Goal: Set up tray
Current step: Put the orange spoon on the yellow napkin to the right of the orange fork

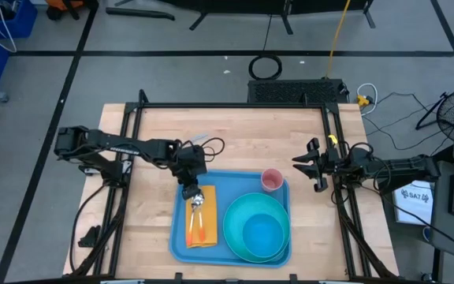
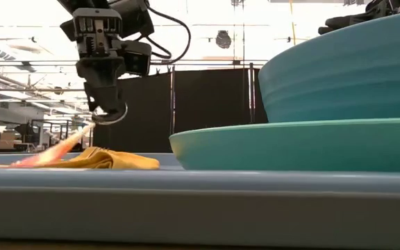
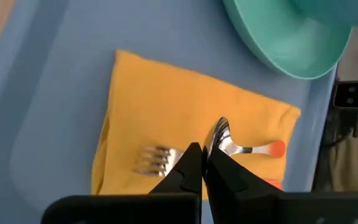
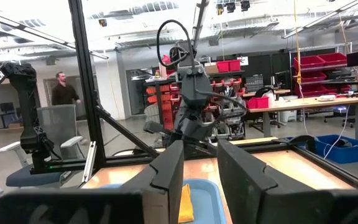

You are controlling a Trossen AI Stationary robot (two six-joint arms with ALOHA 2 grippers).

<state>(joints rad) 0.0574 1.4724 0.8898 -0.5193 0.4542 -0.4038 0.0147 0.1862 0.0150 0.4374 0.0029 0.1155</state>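
Observation:
The orange-handled spoon, now held over the napkin's far end, is to go between the fork and the turquoise plate. I will use my left gripper to set it down there on the napkin (image 1: pixel 202 218) (image 3: pixel 224 144).
The blue tray (image 1: pixel 178 237) lies at the table's near middle. A yellow-orange napkin (image 3: pixel 166 99) lies flat on its left part, and a fork (image 3: pixel 154 160) rests on the napkin. My left gripper (image 1: pixel 193 197) hangs over the napkin's far end, shut on an orange-handled spoon (image 3: pixel 247 148). A turquoise plate (image 1: pixel 236 237) with a bowl (image 1: pixel 262 233) in it fills the tray's right part. A pink cup (image 1: pixel 272 180) stands in the far right corner. My right gripper (image 1: pixel 310 166) waits open at the table's right edge. My left gripper pinches the spoon by its bowl (image 3: pixel 219 132) between the two fingertips, coming from above and pointing down. The spoon is tilted: its orange handle (image 2: pixel 54 149) slants down from the fingers toward the napkin (image 2: pixel 117 161). Whether the handle's end touches the cloth I cannot tell.
The plate's rim (image 2: pixel 290 142) and the bowl (image 2: pixel 346 69) rise close to the right of the napkin. Bare wooden table (image 1: pixel 235 134) lies beyond the tray's far rim. Metal frame posts (image 1: pixel 333 134) stand at the table's sides.

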